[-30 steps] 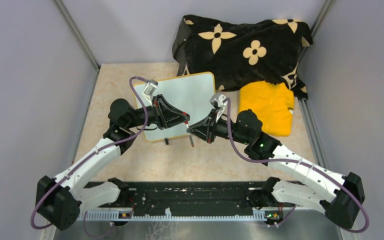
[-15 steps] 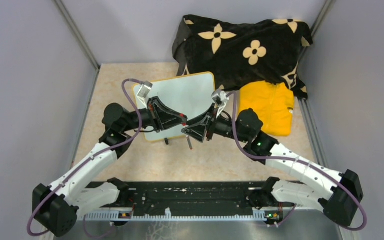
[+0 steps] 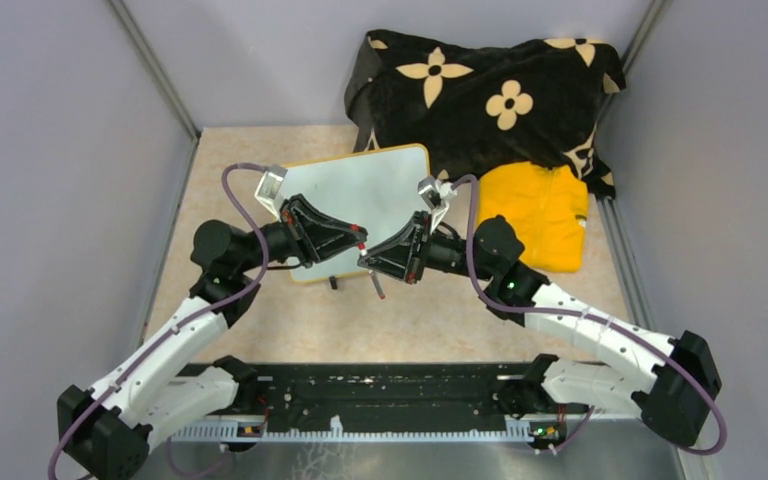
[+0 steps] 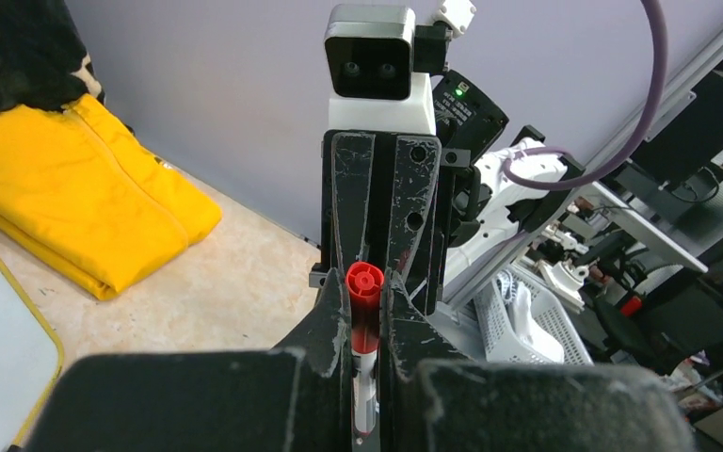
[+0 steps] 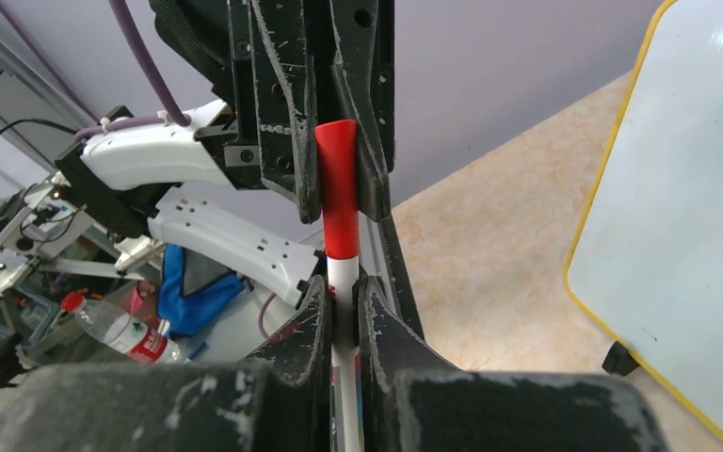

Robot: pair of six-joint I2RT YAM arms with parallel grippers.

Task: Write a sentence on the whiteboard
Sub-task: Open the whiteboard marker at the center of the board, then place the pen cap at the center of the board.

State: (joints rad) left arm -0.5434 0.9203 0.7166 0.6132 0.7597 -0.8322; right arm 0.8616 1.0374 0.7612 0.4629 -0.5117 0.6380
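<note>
I will use my left gripper to put down and release the red cap on the bare table (image 3: 423, 313) between the whiteboard and the black front rail.
The whiteboard (image 3: 360, 185), white with a yellow frame, lies tilted at the middle of the table; its edge also shows in the left wrist view (image 4: 0, 348) and the right wrist view (image 5: 687, 188). No sentence is in view on its visible surface. A red-and-white marker (image 5: 339, 207) spans the two grippers, which meet tip to tip above the board's near edge. My left gripper (image 4: 365, 282) is shut on the marker's red cap (image 4: 364, 292). My right gripper (image 5: 342, 287) is shut on the white barrel. In the top view, the left gripper (image 3: 358, 238) and right gripper (image 3: 366, 260) nearly touch.
A black blanket with cream flowers (image 3: 480, 90) is heaped at the back right. A folded yellow cloth (image 3: 535, 215) lies just right of the board, also in the left wrist view (image 4: 75, 217). The board's black feet (image 3: 332, 283) stick out at its near edge. Grey walls enclose the table.
Both grippers have drifted a little left and up together, with the marker still between them. The left elbow has swung outward to the left.
</note>
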